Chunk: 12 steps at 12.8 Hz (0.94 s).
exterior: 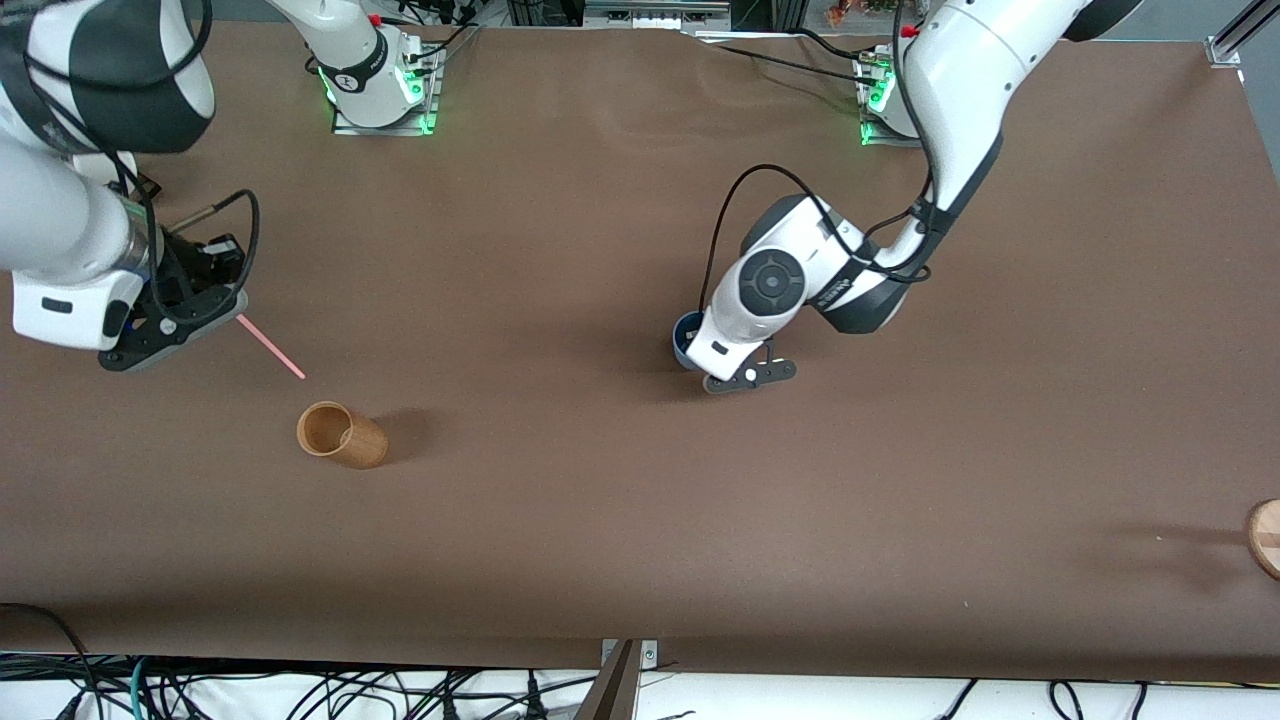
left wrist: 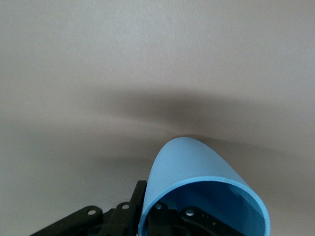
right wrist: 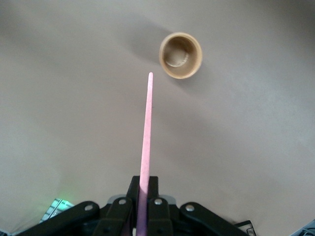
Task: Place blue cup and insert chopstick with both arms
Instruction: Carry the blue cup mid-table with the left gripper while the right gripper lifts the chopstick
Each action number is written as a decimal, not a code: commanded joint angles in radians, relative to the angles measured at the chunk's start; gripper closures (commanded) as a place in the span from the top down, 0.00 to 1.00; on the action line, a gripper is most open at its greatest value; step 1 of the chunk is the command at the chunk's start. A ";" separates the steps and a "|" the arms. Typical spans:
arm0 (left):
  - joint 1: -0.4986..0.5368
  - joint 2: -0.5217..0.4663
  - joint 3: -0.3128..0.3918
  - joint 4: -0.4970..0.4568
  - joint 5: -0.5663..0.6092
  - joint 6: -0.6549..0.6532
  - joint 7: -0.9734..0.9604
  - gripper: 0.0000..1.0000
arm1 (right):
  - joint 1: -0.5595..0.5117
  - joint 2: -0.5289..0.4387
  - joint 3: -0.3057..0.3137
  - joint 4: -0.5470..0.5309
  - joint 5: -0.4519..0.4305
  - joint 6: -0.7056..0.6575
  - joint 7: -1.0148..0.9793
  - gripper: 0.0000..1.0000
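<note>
My right gripper will release the pink chopstick inside the blue cup at my left gripper (exterior: pixel 707 348), so that it leans on the cup's rim.
My left gripper (exterior: pixel 697 352) is shut on the rim of the blue cup (exterior: pixel 686 336), low over the middle of the table. In the left wrist view one finger (left wrist: pixel 139 192) presses the outside of the blue cup (left wrist: pixel 192 162) and the other sits inside it; the left gripper (left wrist: pixel 147 201) holds the wall between them. The right gripper (exterior: pixel 225 305), at the right arm's end of the table, is shut on the pink chopstick (exterior: pixel 270 347). In the right wrist view the chopstick (right wrist: pixel 146 128) runs out from the right gripper (right wrist: pixel 143 186) and points toward the wooden cup.
A brown wooden cup (exterior: pixel 340 434) (right wrist: pixel 180 55) stands upright just past the chopstick's tip, nearer the front camera. A round wooden object (exterior: pixel 1265 537) shows at the table's edge at the left arm's end. Both arm bases (exterior: pixel 380 90) (exterior: pixel 885 100) stand along the table's back edge.
</note>
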 commanded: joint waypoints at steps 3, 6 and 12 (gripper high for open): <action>-0.009 -0.061 0.004 0.018 0.034 -0.073 -0.015 1.00 | 0.139 0.121 0.002 0.133 -0.004 -0.068 0.187 0.00; 0.035 -0.200 0.002 0.036 0.026 -0.275 0.125 1.00 | 0.234 0.163 0.004 0.143 0.012 -0.068 0.392 0.00; 0.283 -0.314 -0.001 0.227 -0.005 -0.542 0.660 1.00 | 0.466 0.322 0.004 0.297 0.180 -0.065 0.877 0.00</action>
